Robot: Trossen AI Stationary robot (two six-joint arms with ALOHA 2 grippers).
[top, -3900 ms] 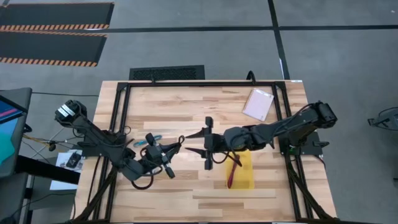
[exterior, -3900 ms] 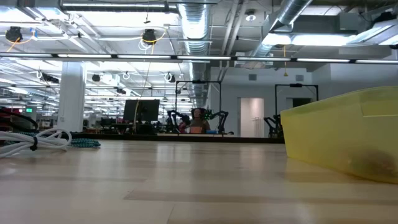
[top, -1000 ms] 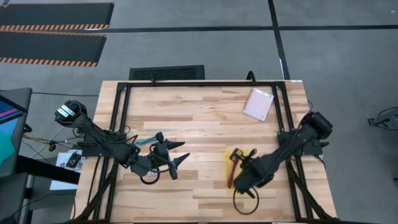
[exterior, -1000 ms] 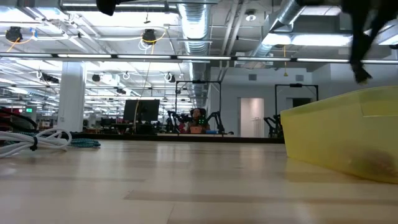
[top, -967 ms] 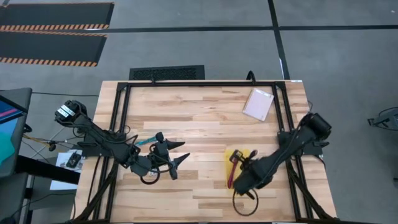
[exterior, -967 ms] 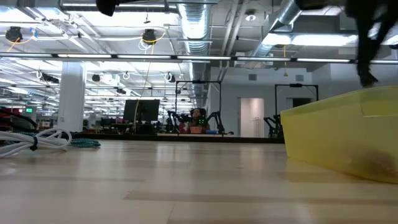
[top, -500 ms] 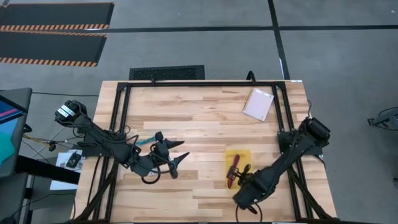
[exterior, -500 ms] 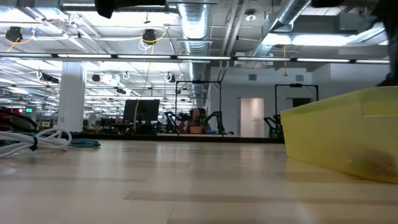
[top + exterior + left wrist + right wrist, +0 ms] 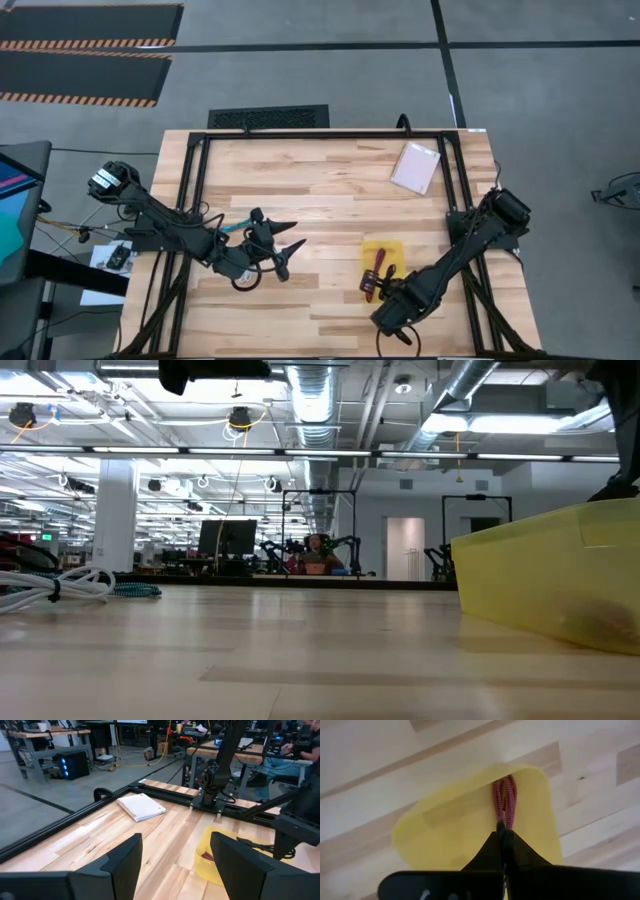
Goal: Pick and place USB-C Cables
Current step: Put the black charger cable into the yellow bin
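Next, my right gripper lets go of the black cable in the yellow tray (image 9: 373, 281) (image 9: 472, 852) beside the red cable.
A red USB-C cable (image 9: 504, 800) lies lengthwise in the yellow tray (image 9: 396, 250) at the table's right centre. My right gripper (image 9: 502, 827) hangs shut over the tray, its tips at the red cable's near end. In the low view its dark tip (image 9: 615, 488) shows just above the tray's rim (image 9: 540, 535). My left gripper (image 9: 292, 240) hovers open over the table's left centre with nothing between its fingers. A teal cable (image 9: 232, 228) lies beside the left arm. A white cable (image 9: 60, 582) and the teal cable (image 9: 140, 590) rest on the tabletop. My right gripper points its shut fingers (image 9: 496, 845) down and toward the far edge, along the red cable, with the tips over the cable's near end (image 9: 503, 819). I cannot tell whether they touch it. The cable lies on the tray floor.
A pale pink notebook (image 9: 415, 167) lies flat at the far right corner. A black frame (image 9: 320, 136) runs around the tabletop. Bare wood (image 9: 330, 200) spreads between the two arms.
My right gripper, now shut, has drawn back over the tray toward the table's near edge. The red cable stays in the tray.
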